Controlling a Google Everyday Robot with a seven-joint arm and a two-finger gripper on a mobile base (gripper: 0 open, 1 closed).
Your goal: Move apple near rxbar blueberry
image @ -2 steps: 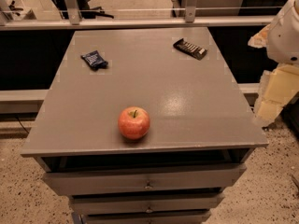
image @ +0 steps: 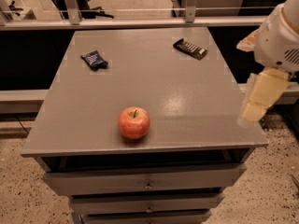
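My gripper is going to close around the middle of the apple [image: 134,124] by the front edge of the table, since the apple should go near the rxbar blueberry.
The apple [image: 134,122], red-orange with a short dark stem, stands near the front edge of the grey tabletop [image: 187,101], a little left of centre. The rxbar blueberry [image: 95,59], a small crumpled dark blue wrapper, lies at the far left of the table, well apart from the apple. My gripper [image: 253,110], pale yellow under a white arm housing [image: 280,41], hangs at the table's right edge, level with the front corner. It is far to the right of the apple and holds nothing that I can see.
A longer black bar wrapper with whitish stripes [image: 190,48] lies at the far right of the table. Drawers [image: 147,183] sit below the front edge. A railing with metal posts [image: 189,3] runs behind the table. Speckled floor surrounds it.
My gripper has shifted slightly left, toward the table's right edge. The apple and both wrappers have not moved.
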